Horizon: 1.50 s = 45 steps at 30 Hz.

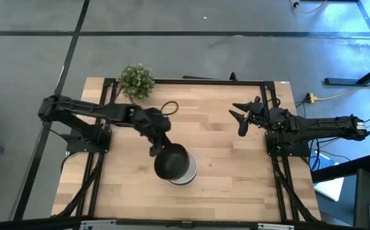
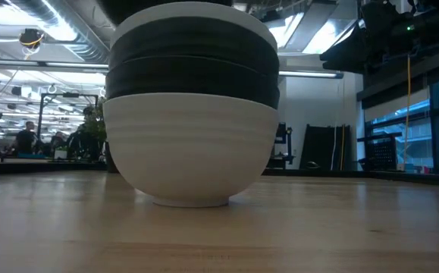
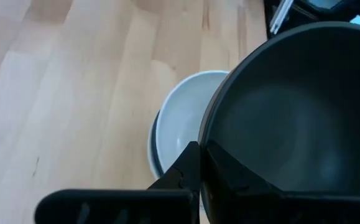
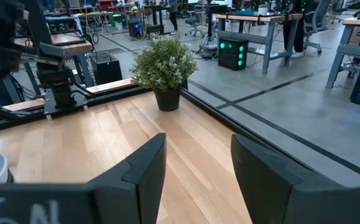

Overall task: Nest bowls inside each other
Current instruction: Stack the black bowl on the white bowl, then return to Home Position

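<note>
Next, my left gripper puts the black bowl down and lets go of it inside the white top bowl of the stack [image 1: 177,166] [image 3: 212,129]. The black bowl is now over the stack.
A stack of nested bowls [image 2: 192,114] stands on the table near its middle. A white bowl [image 2: 189,152] is at the bottom, black ones [image 2: 192,68] sit in it, and a white rim [image 2: 204,14] is on top. My left gripper [image 1: 156,150] is shut on a black bowl [image 1: 170,161] over the stack, and the white top bowl [image 3: 180,124] shows beneath it. My right gripper [image 1: 242,118] is open and empty at the table's right side. My left gripper pinches the black bowl's rim [image 3: 206,155] on its left side, one finger [image 3: 183,174] outside the wall and one inside. The fingers slant down from the table's left. The bowl sits mouth up over the stack, shifted a little left; whether it touches the stack, I cannot tell.
A small green potted plant [image 1: 136,81] stands at the table's far left corner; it also shows in the right wrist view [image 4: 164,65]. Bare wood lies between the stack and my right gripper.
</note>
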Available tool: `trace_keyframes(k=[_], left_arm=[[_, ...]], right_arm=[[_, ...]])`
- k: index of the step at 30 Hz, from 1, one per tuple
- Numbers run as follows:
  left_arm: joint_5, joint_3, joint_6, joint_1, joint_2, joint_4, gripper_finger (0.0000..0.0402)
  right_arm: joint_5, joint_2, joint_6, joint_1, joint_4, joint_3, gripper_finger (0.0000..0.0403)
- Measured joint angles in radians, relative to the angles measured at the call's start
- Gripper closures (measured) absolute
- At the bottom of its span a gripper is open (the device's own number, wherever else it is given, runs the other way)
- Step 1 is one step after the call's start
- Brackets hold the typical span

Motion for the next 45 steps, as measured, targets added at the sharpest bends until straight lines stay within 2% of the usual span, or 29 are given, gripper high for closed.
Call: trace_keyframes(k=[8,13,23,38,42,45], left_arm=[[0.003,0.239,0.036,0.001,0.187,-0.216,0.0401],[-0.054,0.321,0.072,0.001,0.295,-0.358,0.0401],[-0.043,0.325,0.114,0.001,0.349,-0.347,0.0399],[-0.028,0.325,0.165,-0.003,0.349,-0.325,0.0331],[-0.103,0.325,0.169,-0.017,0.349,-0.324,0.0312],[-0.096,0.325,0.169,-0.017,0.349,-0.324,0.0293]], right_arm=[[0.0,0.0,0.0,0.0,0.0,0.0,0.0221],[-0.005,0.0,0.0,0.0,0.001,0.0,0.0221],[-0.008,0.0,0.0,0.0,0.001,0.0,0.0221],[-0.008,0.0,-0.004,0.0,0.0,0.0,0.0221],[-0.008,0.0,-0.004,0.0,0.0,0.0,0.0221],[-0.008,0.0,-0.004,0.0,0.0,0.0,0.0221]])
